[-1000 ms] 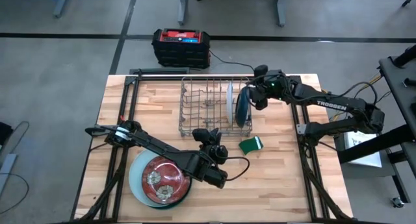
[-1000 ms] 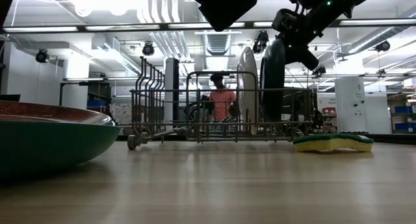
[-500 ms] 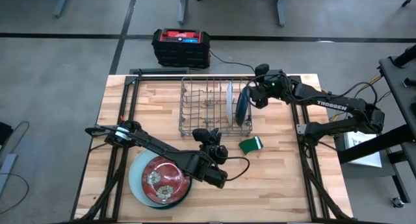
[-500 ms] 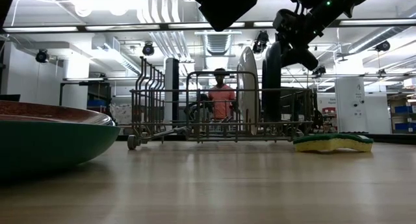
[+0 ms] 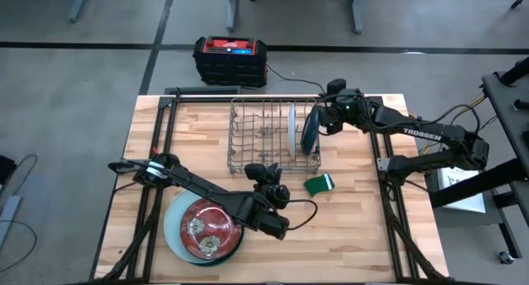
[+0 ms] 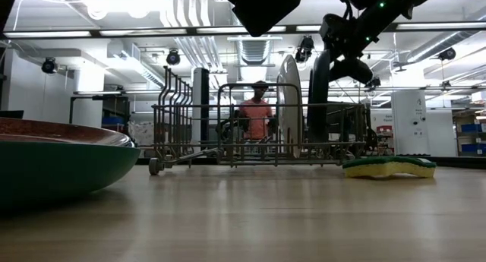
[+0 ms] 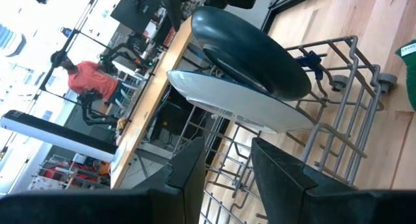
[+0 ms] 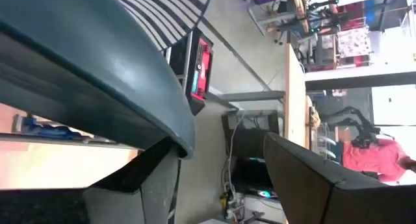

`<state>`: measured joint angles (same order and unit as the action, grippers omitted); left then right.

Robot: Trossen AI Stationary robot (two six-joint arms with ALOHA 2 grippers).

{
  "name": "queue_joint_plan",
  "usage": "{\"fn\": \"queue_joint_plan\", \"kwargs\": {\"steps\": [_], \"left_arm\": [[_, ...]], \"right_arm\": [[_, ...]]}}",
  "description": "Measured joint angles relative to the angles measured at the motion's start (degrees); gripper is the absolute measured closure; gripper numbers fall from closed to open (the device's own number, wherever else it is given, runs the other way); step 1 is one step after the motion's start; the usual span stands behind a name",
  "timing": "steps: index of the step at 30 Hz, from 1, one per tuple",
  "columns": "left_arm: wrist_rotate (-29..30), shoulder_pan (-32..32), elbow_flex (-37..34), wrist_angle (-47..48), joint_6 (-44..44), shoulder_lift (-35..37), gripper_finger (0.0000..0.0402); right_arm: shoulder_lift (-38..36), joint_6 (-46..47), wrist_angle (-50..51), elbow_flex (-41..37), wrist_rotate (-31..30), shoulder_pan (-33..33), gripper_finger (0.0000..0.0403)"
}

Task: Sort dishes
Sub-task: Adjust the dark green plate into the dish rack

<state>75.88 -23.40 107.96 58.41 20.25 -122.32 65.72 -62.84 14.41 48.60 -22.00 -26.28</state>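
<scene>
My right gripper is to take hold of the teal plate's upper rim [image 8: 174, 117], as that plate stands crooked to the white plate. It should then lift the teal plate and set it straight alongside.
A dark teal plate [image 5: 308, 136] stands on edge in the grey wire rack [image 5: 256, 140], next to a thin white plate [image 5: 291, 126] that also stands there. My right gripper [image 8: 221, 149] is open at the teal plate's upper rim [image 8: 175, 130], which lies by one finger. A red-brown plate [image 5: 207, 227] lies on a large pale blue plate [image 5: 174, 225], at the near left. My left gripper [image 7: 227, 178] hovers open near the rack's near side, with nothing between its fingers. My right gripper stands at the teal plate's upper rim [image 8: 184, 141], coming level from the table's right side. I cannot tell whether one finger [image 8: 153, 175] touches the rim. The plate stands on edge in the rack.
A green sponge [image 5: 320, 184] lies on the table just near of the rack's right end. A black and red box [image 5: 231, 60] sits on the floor beyond the far edge. A person [image 6: 257, 114] is in the room behind. Bare wood shows at the near right.
My right gripper has opened and let go of the teal plate's rim, and has drawn back slightly toward the table's right. The plate stays standing on edge in the rack.
</scene>
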Motion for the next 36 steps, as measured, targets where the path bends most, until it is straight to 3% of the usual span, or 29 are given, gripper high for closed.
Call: {"fn": "queue_joint_plan", "kwargs": {"steps": [7,18,30,34,36], "left_arm": [[0.0,0.0,0.0,0.0,0.0,0.0,0.0286],[0.0,0.0,0.0,-0.02,0.0,0.0,0.0286],[0.0,0.01,0.0,0.0,0.0,0.0,0.0286],[0.0,0.01,0.0,0.0,0.0,0.0,0.0286],[0.0,0.0,0.0,0.01,0.0,0.0,0.0286]], "right_arm": [[-0.03,-0.01,0.15,0.0,6.91,0.02,0.0167],[-0.01,-0.05,0.31,0.0,6.14,0.17,0.0174],[-2.04,-3.18,0.09,0.04,6.08,0.17,0.0322],[-3.94,-4.38,0.06,0.04,8.29,0.15,0.0386],[-4.92,-4.91,0.06,0.04,10.12,0.13,0.0396]]}}
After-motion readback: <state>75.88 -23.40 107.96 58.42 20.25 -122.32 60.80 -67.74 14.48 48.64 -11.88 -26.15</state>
